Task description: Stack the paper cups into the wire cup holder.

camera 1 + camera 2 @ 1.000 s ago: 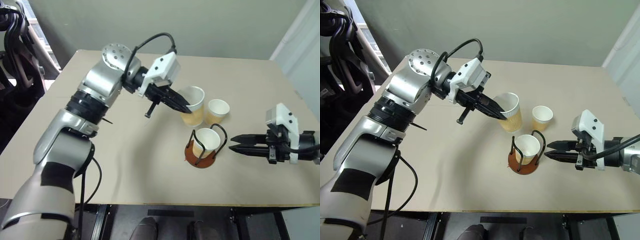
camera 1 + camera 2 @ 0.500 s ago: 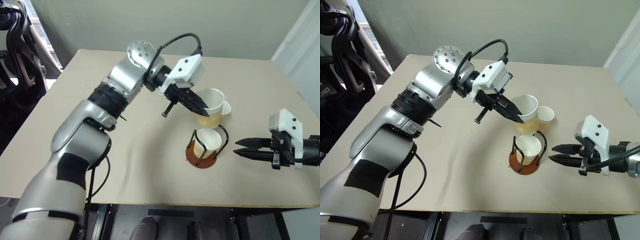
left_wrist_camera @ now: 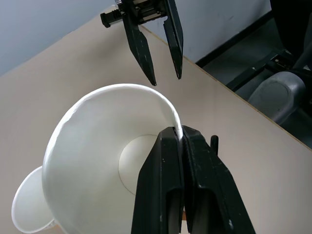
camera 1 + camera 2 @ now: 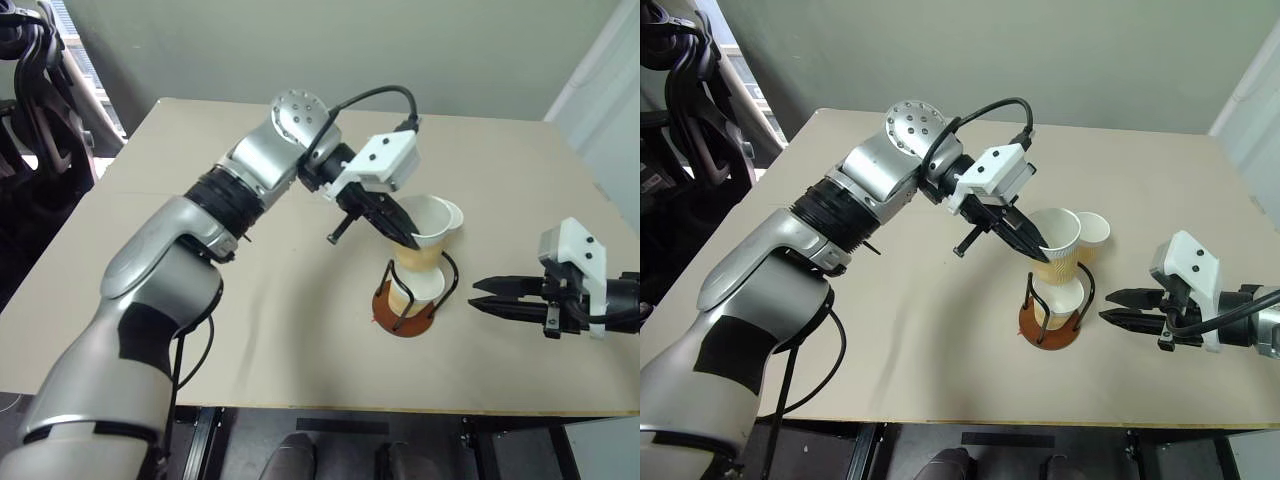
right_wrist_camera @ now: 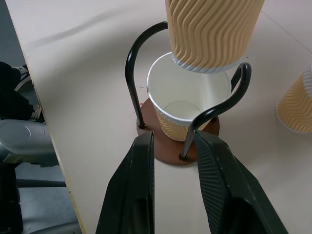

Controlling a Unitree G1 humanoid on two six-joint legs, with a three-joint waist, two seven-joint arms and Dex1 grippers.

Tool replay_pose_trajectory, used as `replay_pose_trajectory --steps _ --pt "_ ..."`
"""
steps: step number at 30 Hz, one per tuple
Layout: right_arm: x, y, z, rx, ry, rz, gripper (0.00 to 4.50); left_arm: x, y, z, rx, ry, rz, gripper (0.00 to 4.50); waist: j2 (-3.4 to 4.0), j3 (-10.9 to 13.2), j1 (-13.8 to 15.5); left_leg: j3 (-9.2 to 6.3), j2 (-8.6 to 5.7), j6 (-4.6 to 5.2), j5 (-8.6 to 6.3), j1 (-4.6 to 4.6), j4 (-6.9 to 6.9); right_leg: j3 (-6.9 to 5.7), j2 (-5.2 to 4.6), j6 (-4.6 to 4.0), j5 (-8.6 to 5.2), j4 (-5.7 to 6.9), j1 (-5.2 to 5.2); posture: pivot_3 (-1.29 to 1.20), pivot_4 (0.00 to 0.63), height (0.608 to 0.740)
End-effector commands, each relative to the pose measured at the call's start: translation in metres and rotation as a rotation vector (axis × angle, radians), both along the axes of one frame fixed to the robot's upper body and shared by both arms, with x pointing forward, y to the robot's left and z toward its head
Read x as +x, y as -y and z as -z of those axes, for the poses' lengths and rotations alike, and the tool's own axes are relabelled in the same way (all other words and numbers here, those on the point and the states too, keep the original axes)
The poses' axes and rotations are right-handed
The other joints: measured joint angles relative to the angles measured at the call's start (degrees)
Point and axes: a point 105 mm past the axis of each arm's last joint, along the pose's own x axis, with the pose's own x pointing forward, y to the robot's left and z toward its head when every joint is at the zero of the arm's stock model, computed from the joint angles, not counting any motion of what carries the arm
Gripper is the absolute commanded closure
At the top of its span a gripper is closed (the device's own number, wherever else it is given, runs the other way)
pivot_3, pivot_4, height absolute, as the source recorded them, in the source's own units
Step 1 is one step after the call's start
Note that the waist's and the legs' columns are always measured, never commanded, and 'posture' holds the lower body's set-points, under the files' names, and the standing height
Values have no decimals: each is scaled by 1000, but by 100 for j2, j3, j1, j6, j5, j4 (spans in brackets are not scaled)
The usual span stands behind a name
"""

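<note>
My left gripper is holding a cup, now tilted just above the wire cup holder, and will let go of it inside the paper cup standing in the wire cup holder [image 4: 402, 282].
My left gripper [image 4: 407, 237] is shut on the rim of a paper cup [image 4: 428, 232], white inside with a ribbed tan wall. It holds this cup tilted just above the wire cup holder [image 4: 404, 318], a reddish-brown disc with black wire arches [image 5: 132, 57]. A second paper cup [image 5: 181, 100] stands upright inside the holder. The third paper cup [image 4: 1094, 231] sits on the table behind it, partly hidden by the held cup. My right gripper [image 4: 476, 296] hovers low to the right of the holder, pointing at it, open with nothing between its fingers.
The beige table [image 4: 250, 300] runs to a front edge close below the holder. Dark chairs [image 4: 35, 90] stand past its left edge. A pale wall lies behind the far edge.
My left gripper has carried the held cup to the right, from beside the third cup to above the holder. The right gripper has drawn back slightly to the right, away from the holder.
</note>
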Motion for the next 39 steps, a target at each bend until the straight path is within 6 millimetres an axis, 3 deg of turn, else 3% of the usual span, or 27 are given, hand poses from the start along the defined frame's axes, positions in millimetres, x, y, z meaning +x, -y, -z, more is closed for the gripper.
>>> replay_pose_trajectory --steps 1,33,39 --pt "-2 -1 -11 -2 55 0 3286 -12 6 -12 -1 36 83 4460 0 0 1 0 0 0 0 0 1 0 0 0 0 0 0 0 150 740" --pt "-1 -2 -6 2 51 5 3286 -12 12 3 24 24 112 4460 0 0 15 0 -1 19 -11 -32 70 -1 0 18 10 4 1 0 150 740" --pt "-1 -2 -6 1 51 11 3286 -12 5 6 68 43 113 4460 1 0 17 0 -3 20 -11 -34 78 0 0 23 13 4 2 0 150 740"
